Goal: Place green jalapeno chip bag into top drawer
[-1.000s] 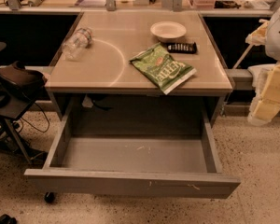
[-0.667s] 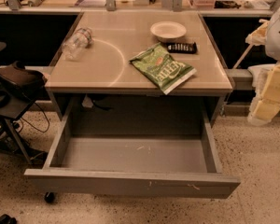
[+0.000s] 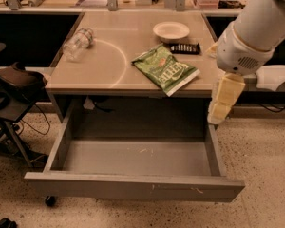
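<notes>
I will grip the near end (image 3: 177,80) of the green jalapeno chip bag, where the bag reaches the table's front edge.
The green jalapeno chip bag (image 3: 165,69) lies flat on the beige tabletop near its front right edge, one corner reaching the edge. The top drawer (image 3: 133,186) is pulled fully open below the table, and its grey inside holds nothing. My gripper (image 3: 221,103) hangs from the white arm (image 3: 249,37) at the table's right front corner. It points down, just right of the bag and above the drawer's right wall. It holds nothing that I can see.
A clear plastic bottle (image 3: 77,42) lies on its side at the table's left. A white bowl (image 3: 171,31) and a black remote (image 3: 185,48) sit behind the bag. A dark chair (image 3: 14,80) stands at the left.
My arm has swung in from the right edge of the view towards the table's right front corner. The bag, bottle and drawer have not moved.
</notes>
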Robot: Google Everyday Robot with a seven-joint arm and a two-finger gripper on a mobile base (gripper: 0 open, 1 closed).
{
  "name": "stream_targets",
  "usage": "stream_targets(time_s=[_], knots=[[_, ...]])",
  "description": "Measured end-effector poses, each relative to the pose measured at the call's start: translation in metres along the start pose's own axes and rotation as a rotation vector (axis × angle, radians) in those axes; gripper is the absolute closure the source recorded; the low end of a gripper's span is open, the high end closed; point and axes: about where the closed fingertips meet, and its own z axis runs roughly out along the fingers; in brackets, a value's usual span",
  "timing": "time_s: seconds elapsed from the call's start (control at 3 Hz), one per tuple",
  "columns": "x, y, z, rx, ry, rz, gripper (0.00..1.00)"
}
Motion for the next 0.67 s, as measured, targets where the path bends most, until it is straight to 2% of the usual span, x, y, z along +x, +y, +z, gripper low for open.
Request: stream_targets(time_s=[0.33, 0.67], knots=[[-0.030, -0.048, 0.058, 0.010, -0.068, 0.001, 0.00], [-0.049, -0.106, 0.103, 0.051, -0.129, 0.080, 0.00]])
